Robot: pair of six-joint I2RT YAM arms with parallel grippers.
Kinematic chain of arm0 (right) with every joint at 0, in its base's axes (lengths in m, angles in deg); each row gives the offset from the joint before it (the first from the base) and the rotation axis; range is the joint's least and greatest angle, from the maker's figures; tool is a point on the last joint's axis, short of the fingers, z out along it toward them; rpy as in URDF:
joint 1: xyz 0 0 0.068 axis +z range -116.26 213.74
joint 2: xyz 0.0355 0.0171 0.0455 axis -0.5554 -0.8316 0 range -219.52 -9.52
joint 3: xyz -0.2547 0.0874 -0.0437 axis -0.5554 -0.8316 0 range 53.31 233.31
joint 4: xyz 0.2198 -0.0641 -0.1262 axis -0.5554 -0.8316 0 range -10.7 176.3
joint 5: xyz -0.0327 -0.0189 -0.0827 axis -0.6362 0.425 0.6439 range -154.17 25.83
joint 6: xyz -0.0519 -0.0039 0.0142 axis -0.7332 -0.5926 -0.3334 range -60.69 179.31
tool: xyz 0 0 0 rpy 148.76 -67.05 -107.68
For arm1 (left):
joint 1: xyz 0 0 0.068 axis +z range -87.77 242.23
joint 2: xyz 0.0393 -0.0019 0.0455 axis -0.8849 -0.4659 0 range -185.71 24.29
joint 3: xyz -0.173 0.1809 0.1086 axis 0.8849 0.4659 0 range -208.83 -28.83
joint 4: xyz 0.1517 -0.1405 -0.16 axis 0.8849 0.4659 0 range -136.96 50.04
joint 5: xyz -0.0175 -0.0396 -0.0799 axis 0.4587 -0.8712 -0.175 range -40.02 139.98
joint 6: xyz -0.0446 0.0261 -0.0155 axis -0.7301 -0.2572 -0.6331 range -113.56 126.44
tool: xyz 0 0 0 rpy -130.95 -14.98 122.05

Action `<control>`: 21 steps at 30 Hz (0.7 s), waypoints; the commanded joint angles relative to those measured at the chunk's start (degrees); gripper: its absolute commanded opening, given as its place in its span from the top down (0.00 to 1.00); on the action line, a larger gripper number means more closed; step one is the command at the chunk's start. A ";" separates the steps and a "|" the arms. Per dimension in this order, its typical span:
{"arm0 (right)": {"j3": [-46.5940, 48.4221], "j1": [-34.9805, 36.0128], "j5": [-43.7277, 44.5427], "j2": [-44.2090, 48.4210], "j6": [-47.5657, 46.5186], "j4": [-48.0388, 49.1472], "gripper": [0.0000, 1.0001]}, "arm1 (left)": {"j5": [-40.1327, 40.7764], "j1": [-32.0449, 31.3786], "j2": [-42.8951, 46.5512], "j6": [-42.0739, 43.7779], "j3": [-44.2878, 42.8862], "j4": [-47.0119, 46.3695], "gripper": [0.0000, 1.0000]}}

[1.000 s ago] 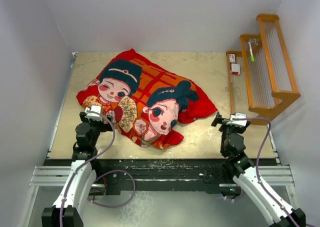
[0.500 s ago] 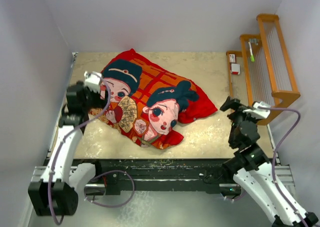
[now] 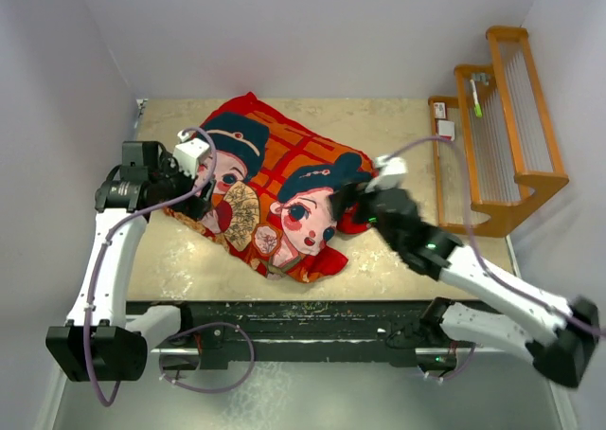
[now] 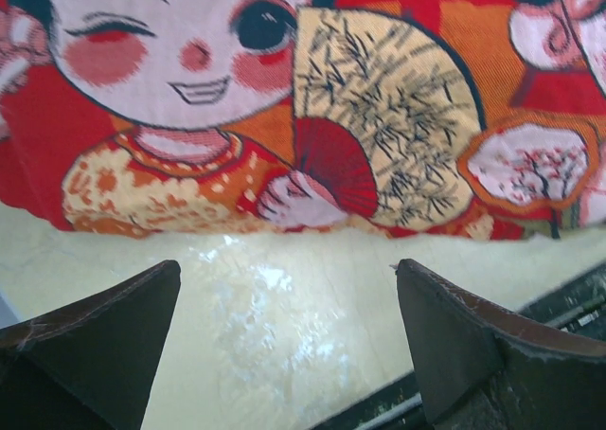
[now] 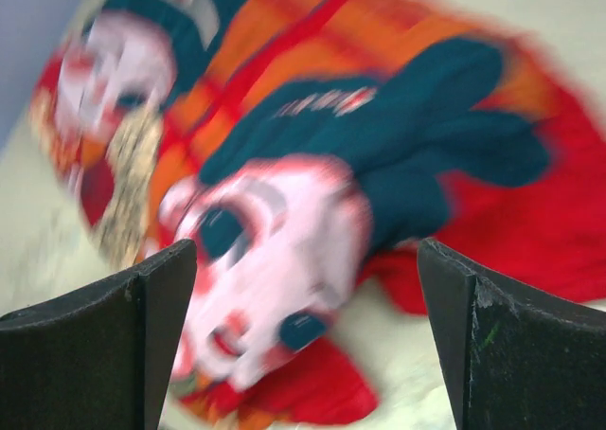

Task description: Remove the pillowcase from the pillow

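Next, I close my right gripper on the red-orange pillowcase (image 3: 310, 233) (image 5: 254, 307) just above the printed mouth on the side nearer the wooden rack.
The red-orange pillowcase (image 3: 284, 179) lies diagonally on the table, flat and limp, printed with two dark-haired faces and a fan. The pillow is not in sight. My left gripper (image 3: 203, 178) hangs over the pillowcase's left edge beside the left face, open; in the left wrist view the left gripper (image 4: 287, 269) frames bare tabletop just short of the pillowcase (image 4: 284, 117). My right gripper (image 3: 347, 201) hovers at the right-hand face, open. The right wrist view is blurred and shows the right gripper (image 5: 305, 250) wide apart above the pillowcase (image 5: 379, 136), with nothing between its fingers.
The beige table (image 3: 398, 127) is walled at the back and on both sides. A wooden rack (image 3: 502, 117) with small items stands along the right edge. The black front rail (image 3: 303, 309) runs along the near edge.
The left arm swung out and up to the pillowcase's left edge. The right arm swept from the table's right side leftwards to the right-hand face. Both grippers stayed open.
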 commanded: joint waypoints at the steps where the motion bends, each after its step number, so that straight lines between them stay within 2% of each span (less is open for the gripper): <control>1: 9.74 14.30 6.68 -15.08 0.36 -5.82 0.00 | -2.70 0.19 2.52 4.34 -2.98 8.72 0.01; 4: 14.24 16.53 7.33 -23.38 4.44 -10.36 0.00 | -0.18 0.19 2.89 4.94 -3.77 9.71 0.01; 10: 12.50 17.83 4.95 -28.73 12.26 -12.50 0.02 | 4.20 0.19 4.51 7.48 -4.98 13.43 0.01; 16: 13.73 17.83 -0.24 -36.57 16.40 -12.93 0.11 | 7.69 0.19 7.40 11.50 -5.63 18.09 0.01; 17: 14.35 17.83 -1.49 -37.66 16.53 -12.71 0.14 | 7.65 0.19 8.01 12.14 -5.68 18.63 0.01; 19: 16.15 17.83 -3.34 -39.17 16.45 -12.91 0.27 | 7.10 0.24 8.78 12.75 -6.43 19.83 0.01; 20: 17.49 17.81 -3.75 -39.48 16.58 -13.44 0.38 | 6.70 0.20 8.63 12.53 -7.15 20.26 0.01; 21: 18.24 17.78 -3.98 -39.42 16.48 -13.78 0.53 | 6.04 0.20 8.45 12.03 -7.84 20.83 0.01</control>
